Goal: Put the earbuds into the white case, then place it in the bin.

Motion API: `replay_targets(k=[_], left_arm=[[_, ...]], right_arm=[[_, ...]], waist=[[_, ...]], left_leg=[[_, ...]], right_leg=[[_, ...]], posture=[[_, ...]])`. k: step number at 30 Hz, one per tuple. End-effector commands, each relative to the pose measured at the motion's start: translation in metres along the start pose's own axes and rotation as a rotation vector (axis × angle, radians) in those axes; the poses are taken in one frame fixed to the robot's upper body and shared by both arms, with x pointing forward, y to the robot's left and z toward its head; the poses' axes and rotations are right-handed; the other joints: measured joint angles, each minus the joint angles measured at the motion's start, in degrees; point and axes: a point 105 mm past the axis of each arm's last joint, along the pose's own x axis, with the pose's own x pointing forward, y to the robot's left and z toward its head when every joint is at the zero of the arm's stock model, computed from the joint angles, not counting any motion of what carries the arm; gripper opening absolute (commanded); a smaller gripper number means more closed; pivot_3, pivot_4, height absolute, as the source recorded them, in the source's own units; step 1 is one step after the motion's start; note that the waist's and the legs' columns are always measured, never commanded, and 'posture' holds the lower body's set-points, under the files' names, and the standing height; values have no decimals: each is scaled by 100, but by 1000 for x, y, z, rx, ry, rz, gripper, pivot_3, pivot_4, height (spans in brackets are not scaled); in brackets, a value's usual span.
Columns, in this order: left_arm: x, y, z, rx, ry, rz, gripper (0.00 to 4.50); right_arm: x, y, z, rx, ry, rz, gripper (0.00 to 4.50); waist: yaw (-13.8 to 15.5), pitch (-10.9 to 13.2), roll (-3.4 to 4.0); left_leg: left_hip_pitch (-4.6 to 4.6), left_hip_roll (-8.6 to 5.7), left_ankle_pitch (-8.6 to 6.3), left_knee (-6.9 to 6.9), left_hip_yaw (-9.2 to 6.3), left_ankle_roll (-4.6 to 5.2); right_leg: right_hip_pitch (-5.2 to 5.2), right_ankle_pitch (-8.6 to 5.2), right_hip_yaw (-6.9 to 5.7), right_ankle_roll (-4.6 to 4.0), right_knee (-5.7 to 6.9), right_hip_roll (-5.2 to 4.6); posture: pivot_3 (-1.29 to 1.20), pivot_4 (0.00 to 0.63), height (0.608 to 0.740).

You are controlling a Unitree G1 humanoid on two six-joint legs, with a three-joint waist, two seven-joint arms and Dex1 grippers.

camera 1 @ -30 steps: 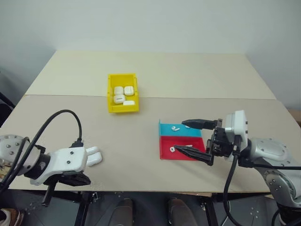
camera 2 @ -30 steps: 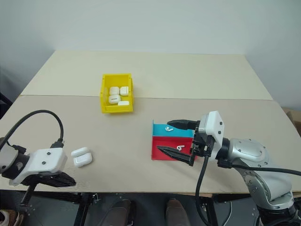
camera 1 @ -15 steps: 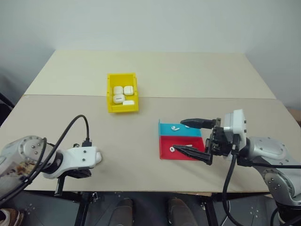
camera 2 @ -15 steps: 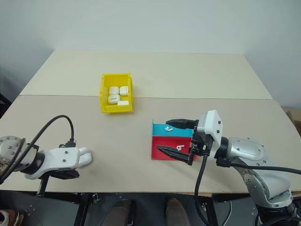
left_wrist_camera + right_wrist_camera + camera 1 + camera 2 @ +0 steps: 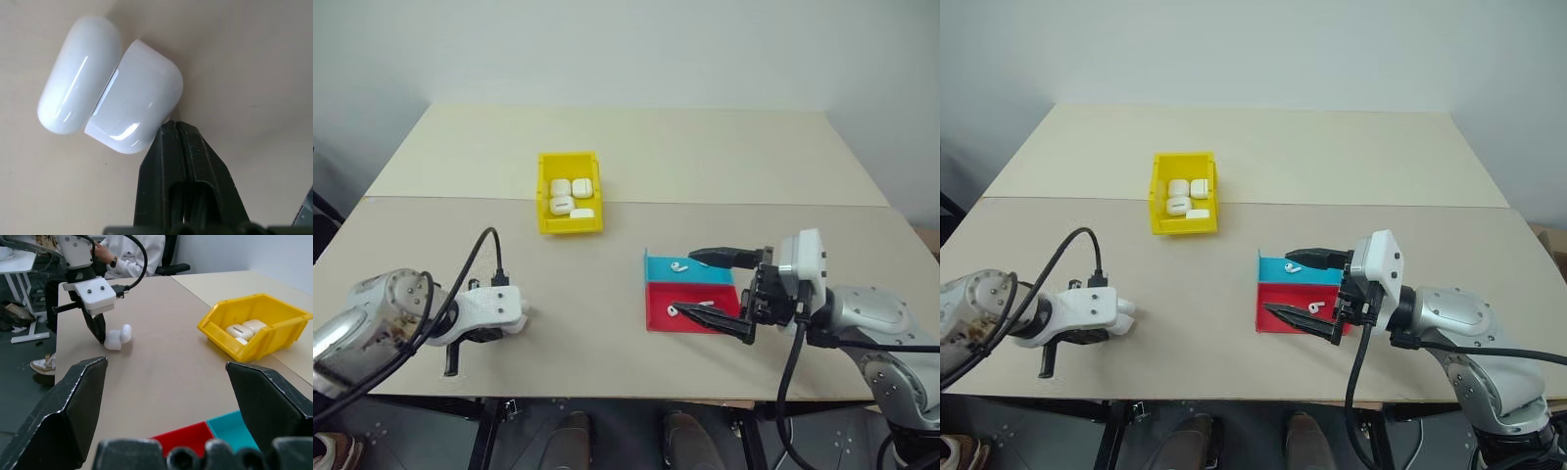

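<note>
The white case lies at a slant beside the shut fingers of my left gripper. Next, my left gripper backs away, opens and takes the case body [image 5: 139, 95] by its ends.
The white case [image 5: 132, 98] lies on the table with its lid [image 5: 78, 73] flipped open. My left gripper [image 5: 173, 128] is shut, pointing down, its tips right beside the case body; the right wrist view shows this left gripper [image 5: 100, 335] and the case [image 5: 117, 338] too. Earbuds [image 5: 1291, 265] lie in the tray's teal half and in the red half. My right gripper [image 5: 687, 282] hangs open above them, pointing left, holding nothing. The yellow bin [image 5: 544, 196] stands farther back.
The blue-and-red tray [image 5: 1327, 276] sits near the front edge on the right. Several white cases lie in the bin [image 5: 215, 330]. A seated person [image 5: 127, 254] is beyond the table's left side.
My left arm has swung forward and tipped down over the case, so the hand now covers it in the head views. The right arm has not moved.
</note>
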Motion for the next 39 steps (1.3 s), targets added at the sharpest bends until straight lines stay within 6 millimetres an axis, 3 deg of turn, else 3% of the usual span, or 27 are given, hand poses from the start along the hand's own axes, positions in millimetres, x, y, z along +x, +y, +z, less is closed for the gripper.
replay_targets(k=[1, 10, 14, 22, 27, 37, 39], left_arm=[[-1, 8, -1, 19, 25, 41, 47], [0, 36, 1, 41, 18, 146, 47], [-4, 38, -4, 58, 27, 139, 47], [-30, 34, -10, 139, -29, 58, 47], [-44, 40, 4, 85, -105, 7, 1182], [-36, 42, 19, 128, -85, -57, 4412], [-31, 44, 20, 116, -72, -55, 4463]], right_arm=[[-1, 3, 11, -43, -33, 6, 4500], [0, 4, 12, -46, -36, 8, 4500], [0, 5, 12, -47, -37, 10, 4500], [2, 4, 11, -43, -38, 16, 4500], [3, 5, 11, -43, -45, 18, 4500], [4, 8, 11, -41, -52, 11, 4500], [3, 8, 12, -40, -51, 7, 4500]], waist=[[4, 0, 0], [18, -1, 1], [2, -2, 1], [-20, -2, 1], [18, -2, 0], [-23, -2, 0], [-12, -2, 0]], left_leg=[[1, 0, 0, 0, -1, 0], [9, -1, 2, 4, -4, 3], [2, -1, 2, 4, -5, 3], [-2, 5, 2, 4, -4, 3], [-4, 0, 2, 8, -4, 3], [-16, 1, 2, 13, -10, 4], [-16, 1, 2, 14, -11, 4]], right_leg=[[0, 0, 0, 0, 1, 0], [10, 1, -1, 0, 6, 1], [2, 1, -1, 0, 6, 0], [-5, 2, -3, -2, 8, 1], [0, 2, -5, 0, 6, 0], [-8, 2, -6, 1, 10, 5], [-7, 2, -6, 1, 10, 5]], posture=[[0, 150, 740], [0, 150, 740], [0, 150, 740], [0, 150, 740], [0, 150, 740], [0, 150, 740], [0, 150, 740]])
